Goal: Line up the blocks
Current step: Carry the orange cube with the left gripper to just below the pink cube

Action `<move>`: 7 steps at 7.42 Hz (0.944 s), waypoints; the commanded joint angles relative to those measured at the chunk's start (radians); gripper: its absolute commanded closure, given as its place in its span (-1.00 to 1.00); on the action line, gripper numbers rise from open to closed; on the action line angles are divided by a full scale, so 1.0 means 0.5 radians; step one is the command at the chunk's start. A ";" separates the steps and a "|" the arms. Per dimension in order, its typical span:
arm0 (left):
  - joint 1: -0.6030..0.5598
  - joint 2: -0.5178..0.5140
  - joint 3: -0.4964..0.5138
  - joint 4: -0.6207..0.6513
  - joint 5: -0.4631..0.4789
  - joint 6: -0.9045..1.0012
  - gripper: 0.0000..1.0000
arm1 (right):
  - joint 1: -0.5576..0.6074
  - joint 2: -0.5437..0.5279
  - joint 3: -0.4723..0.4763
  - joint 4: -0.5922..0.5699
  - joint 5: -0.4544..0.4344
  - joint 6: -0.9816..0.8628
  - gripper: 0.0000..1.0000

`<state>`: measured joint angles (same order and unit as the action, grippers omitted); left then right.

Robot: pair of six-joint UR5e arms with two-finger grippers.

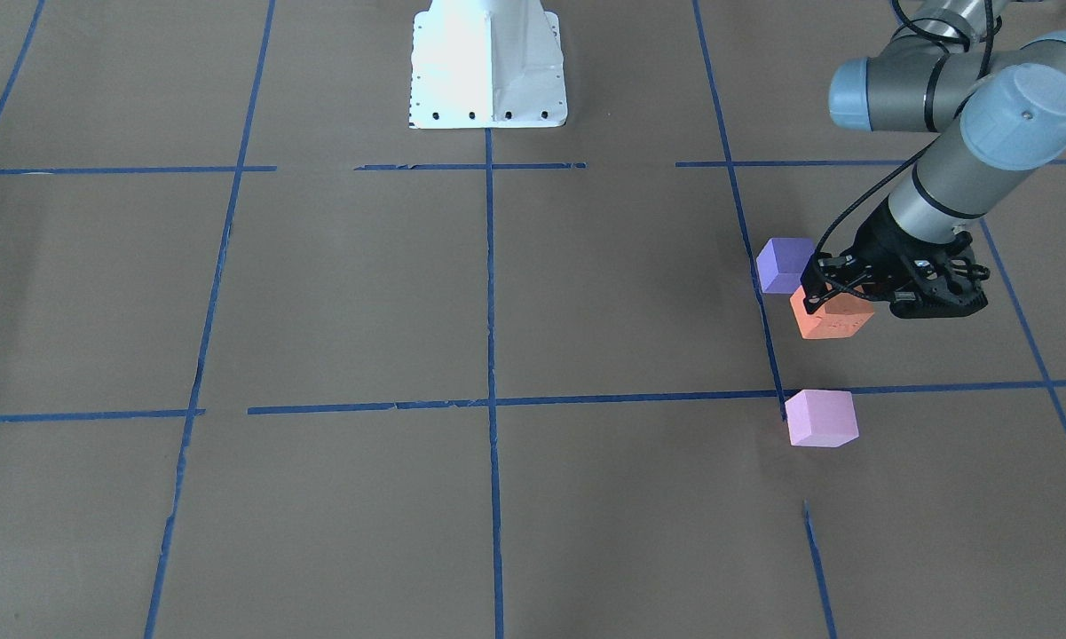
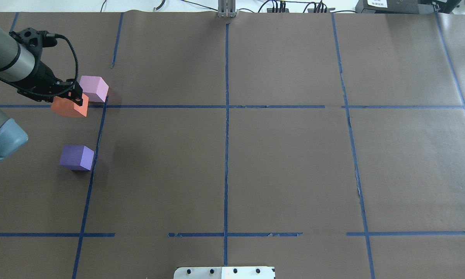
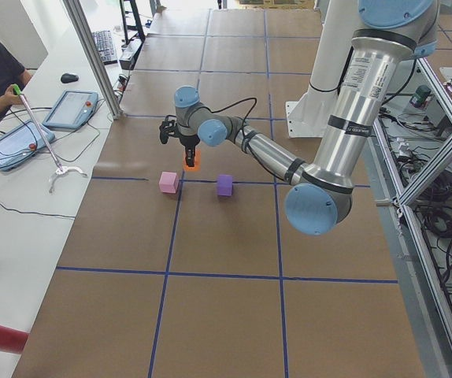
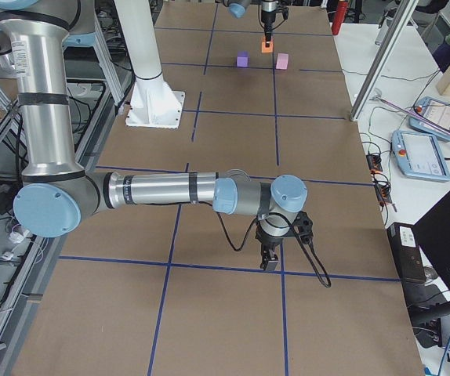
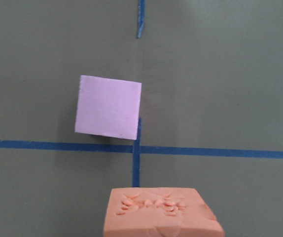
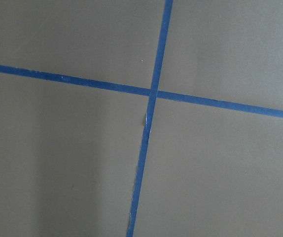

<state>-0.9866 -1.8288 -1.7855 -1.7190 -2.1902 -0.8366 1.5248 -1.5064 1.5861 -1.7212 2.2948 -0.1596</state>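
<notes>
Next, I let go of the orange block, which hangs well above the table now, with my left gripper on the table (image 1: pixel 806 340) (image 5: pixel 112 184), in between the violet-blue block and the pink-lilac block.
My left gripper (image 1: pixel 839 300) is shut on the orange block (image 1: pixel 833 319), which hangs well above the table; both also show in the overhead view, gripper (image 2: pixel 69 101) and orange block (image 2: pixel 66 108). The violet-blue block (image 1: pixel 785 264) (image 2: pixel 76 157) lies on the robot's side of the orange one. The pink-lilac block (image 1: pixel 821 417) (image 2: pixel 94 88) lies beyond it, by a tape crossing, and fills the middle of the left wrist view (image 5: pixel 108 106) ahead of the orange block (image 5: pixel 162 215). My right gripper (image 4: pixel 270 258) hovers over the table's other end; I cannot tell whether it is open or shut.
Blue tape lines (image 2: pixel 226 116) divide the brown table into squares. The white robot base (image 1: pixel 488 62) stands at the table's near middle edge. A desk with tablets (image 3: pixel 21 142) and a metal post (image 3: pixel 92 55) lie beyond the long edge across from the robot base.
</notes>
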 commanded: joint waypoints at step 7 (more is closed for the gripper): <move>0.037 -0.107 0.383 -0.117 -0.010 0.053 0.95 | 0.003 0.000 0.000 0.000 0.000 0.000 -1.00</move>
<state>-0.9717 -1.8765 -1.6334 -1.7487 -2.1937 -0.8101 1.5250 -1.5064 1.5861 -1.7211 2.2948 -0.1596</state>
